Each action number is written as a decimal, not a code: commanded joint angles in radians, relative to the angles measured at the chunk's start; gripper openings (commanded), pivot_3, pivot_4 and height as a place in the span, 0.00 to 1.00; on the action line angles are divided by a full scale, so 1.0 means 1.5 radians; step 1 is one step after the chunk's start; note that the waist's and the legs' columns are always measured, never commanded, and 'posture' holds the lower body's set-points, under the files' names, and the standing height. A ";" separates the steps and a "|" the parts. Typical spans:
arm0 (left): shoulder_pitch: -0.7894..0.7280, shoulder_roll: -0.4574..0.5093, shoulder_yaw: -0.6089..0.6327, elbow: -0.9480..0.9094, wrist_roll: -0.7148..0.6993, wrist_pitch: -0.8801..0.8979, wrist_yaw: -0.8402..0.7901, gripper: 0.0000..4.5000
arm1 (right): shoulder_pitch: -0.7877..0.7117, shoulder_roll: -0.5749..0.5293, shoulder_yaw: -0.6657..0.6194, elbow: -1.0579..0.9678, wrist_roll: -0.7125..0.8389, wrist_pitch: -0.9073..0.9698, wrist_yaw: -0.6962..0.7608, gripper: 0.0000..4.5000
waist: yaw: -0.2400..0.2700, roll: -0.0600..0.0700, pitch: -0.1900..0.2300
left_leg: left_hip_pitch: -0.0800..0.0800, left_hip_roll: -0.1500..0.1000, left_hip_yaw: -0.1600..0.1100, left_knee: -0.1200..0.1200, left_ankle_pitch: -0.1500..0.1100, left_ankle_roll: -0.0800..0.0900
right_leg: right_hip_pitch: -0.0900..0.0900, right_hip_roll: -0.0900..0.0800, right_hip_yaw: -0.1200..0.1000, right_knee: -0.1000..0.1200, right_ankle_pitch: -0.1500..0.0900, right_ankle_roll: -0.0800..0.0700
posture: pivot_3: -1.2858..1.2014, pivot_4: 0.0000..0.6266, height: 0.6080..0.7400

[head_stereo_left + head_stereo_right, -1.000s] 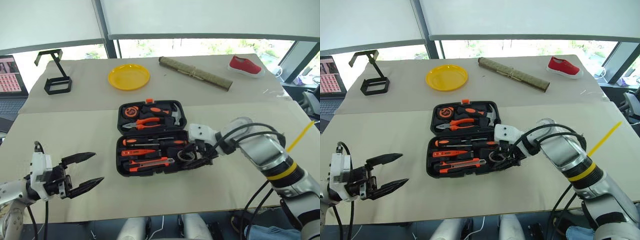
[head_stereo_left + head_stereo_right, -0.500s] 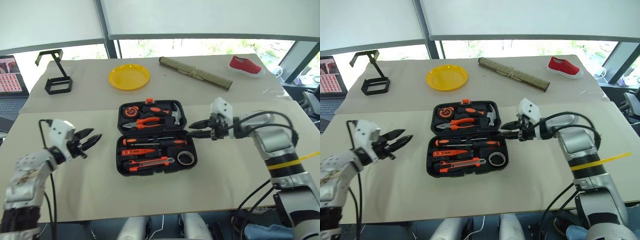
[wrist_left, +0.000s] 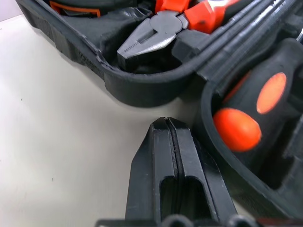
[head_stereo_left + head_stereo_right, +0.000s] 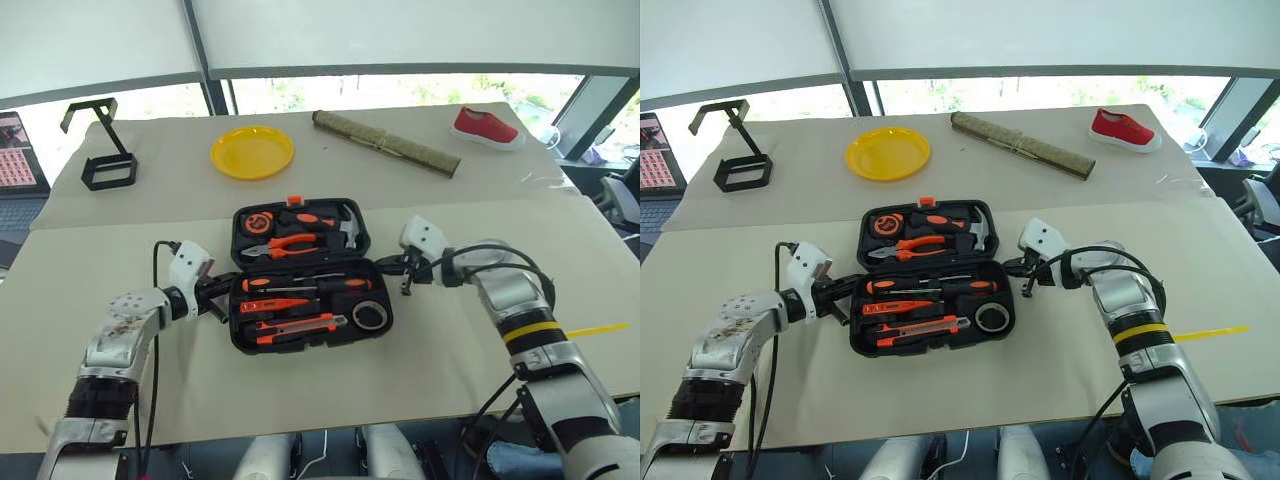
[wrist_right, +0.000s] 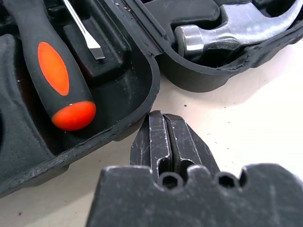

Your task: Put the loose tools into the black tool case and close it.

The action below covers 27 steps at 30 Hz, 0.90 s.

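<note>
The left gripper is closed next to the hinge, so it should open and pinch the far half's rim (image 4: pixel 235 247) by the pliers before it swings that half shut.
The black tool case (image 4: pixel 235 322) lies open in the middle of the table. Its near half holds two orange-and-black screwdrivers (image 4: pixel 300 284), the slim orange tester (image 4: pixel 270 304), the utility knife (image 4: pixel 300 325) and the dark tape roll (image 4: pixel 369 316). My left gripper (image 4: pixel 222 290) is shut and empty, its tip at the case's left side by the hinge line (image 3: pixel 142 90). My right gripper (image 4: pixel 385 266) is shut and empty too, its tip at the case's right side by the hinge (image 5: pixel 142 94). A screwdriver handle (image 5: pixel 61 80) lies just inside that rim.
The far half holds pliers (image 4: pixel 290 243), a hammer (image 4: pixel 350 228) and a tape measure (image 4: pixel 260 222). Behind the case are a yellow plate (image 4: pixel 252 152), a black wire stand (image 4: pixel 100 165), a rolled mat (image 4: pixel 385 143) and a red shoe (image 4: pixel 487 125).
Both grippers went from open to shut. The left arm swung in from the near left to the case's left side. The right hand drew back from the tape roll to the case's right side.
</note>
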 commanded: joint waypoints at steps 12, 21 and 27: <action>0.046 0.083 0.056 -0.114 -0.044 0.213 0.006 0.42 | 0.070 -0.096 -0.071 -0.214 0.063 0.272 0.019 0.20 | -0.002 0.000 0.000 | 0.000 0.000 0.000 0.000 -0.001 0.001 | 0.000 0.000 0.000 0.000 0.000 0.000 | 0.52 0.24 1.00; -0.110 0.135 0.071 -0.101 -0.136 0.466 0.021 1.00 | -0.089 -0.080 -0.057 -0.203 0.139 0.563 -0.015 0.87 | -0.005 -0.001 0.000 | 0.002 0.001 0.000 0.001 0.000 0.003 | 0.001 0.002 0.000 0.002 0.001 -0.001 | 0.52 0.24 1.00; -0.198 0.049 0.078 -0.069 -0.124 0.536 0.134 1.00 | -0.208 0.010 -0.036 -0.038 0.106 0.597 -0.118 0.99 | -0.003 -0.001 0.000 | 0.001 0.000 0.000 0.002 0.001 0.002 | 0.000 0.001 0.000 0.004 0.001 -0.001 | 0.52 0.24 1.00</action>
